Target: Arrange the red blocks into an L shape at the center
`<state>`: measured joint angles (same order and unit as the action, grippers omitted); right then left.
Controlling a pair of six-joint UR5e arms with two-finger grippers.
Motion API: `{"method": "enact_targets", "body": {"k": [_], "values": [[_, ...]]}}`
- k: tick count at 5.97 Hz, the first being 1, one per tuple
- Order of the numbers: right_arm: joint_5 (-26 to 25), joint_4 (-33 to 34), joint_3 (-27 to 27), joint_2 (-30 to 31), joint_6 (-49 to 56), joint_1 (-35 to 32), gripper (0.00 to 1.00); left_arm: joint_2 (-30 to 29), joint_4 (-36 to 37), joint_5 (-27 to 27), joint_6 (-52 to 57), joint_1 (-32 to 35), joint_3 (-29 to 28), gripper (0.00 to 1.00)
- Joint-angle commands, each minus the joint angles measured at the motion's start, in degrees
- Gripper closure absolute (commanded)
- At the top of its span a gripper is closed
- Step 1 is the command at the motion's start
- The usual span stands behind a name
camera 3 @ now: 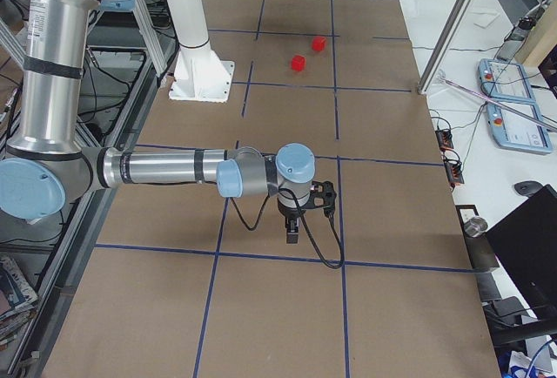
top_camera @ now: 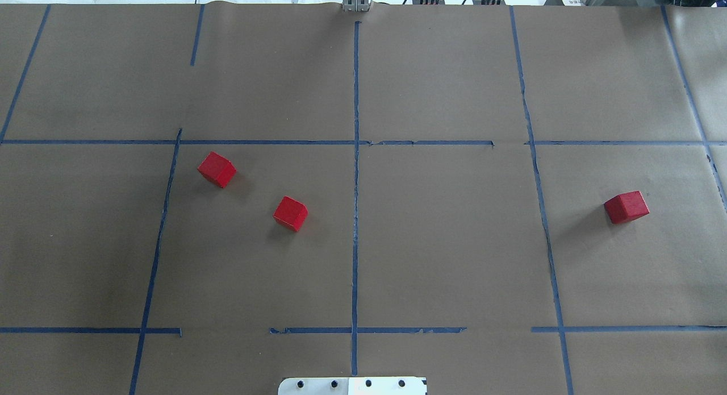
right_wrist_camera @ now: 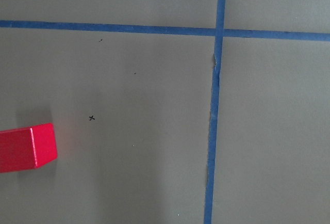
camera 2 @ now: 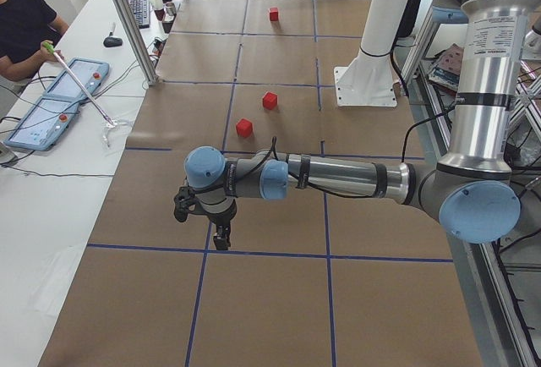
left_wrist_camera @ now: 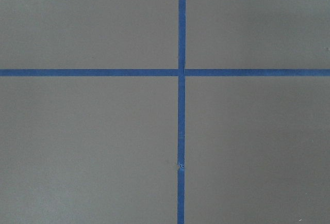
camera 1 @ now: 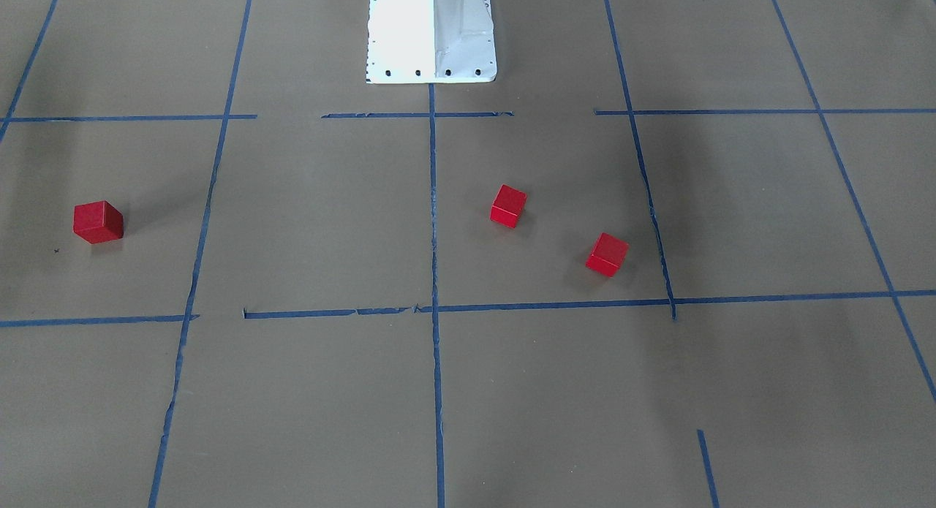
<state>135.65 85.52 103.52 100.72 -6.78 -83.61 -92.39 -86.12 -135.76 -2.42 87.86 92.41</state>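
The robot's right gripper will close on opposite sides of the lone red block [camera 1: 97, 221] [right_wrist_camera: 27, 148], the one that lies far away from the other red blocks.
Three red blocks lie apart on the brown paper. In the overhead view two of them [top_camera: 216, 169] [top_camera: 290, 213] sit in the left half of the center cell [top_camera: 443, 241], left of its vertical blue tape line. The third [top_camera: 626, 207] is in the cell to the right and shows at the left edge of the right wrist view [right_wrist_camera: 26, 147]. My left gripper [camera 2: 221, 236] shows only in the exterior left view, pointing down over the paper. My right gripper [camera 3: 293, 234] shows only in the exterior right view. I cannot tell whether either is open or shut.
The white robot base [top_camera: 352, 385] stands at the near table edge, also seen in the front view [camera 1: 431, 33]. A side table with teach pendants [camera 2: 51, 105] and a seated operator [camera 2: 21, 20] runs along the far edge. An aluminium post [camera 2: 139, 37] stands there.
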Motion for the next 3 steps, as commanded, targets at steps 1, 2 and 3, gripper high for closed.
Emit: {"method": "enact_targets", "body": {"k": [1,2,3], "values": [[0.14,0.0,0.19,0.0,0.01,0.03,0.0,0.19,-2.01,0.4,0.56,-0.23,-0.38,0.0],[0.14,0.0,0.28,0.0,-0.08,-0.06,0.0,0.89,-4.12,0.15,0.48,-0.41,-0.38,0.0],[0.14,-0.09,0.36,0.0,-0.08,0.03,0.0,0.89,-4.14,0.06,0.48,-0.41,-0.64,0.0]]}}
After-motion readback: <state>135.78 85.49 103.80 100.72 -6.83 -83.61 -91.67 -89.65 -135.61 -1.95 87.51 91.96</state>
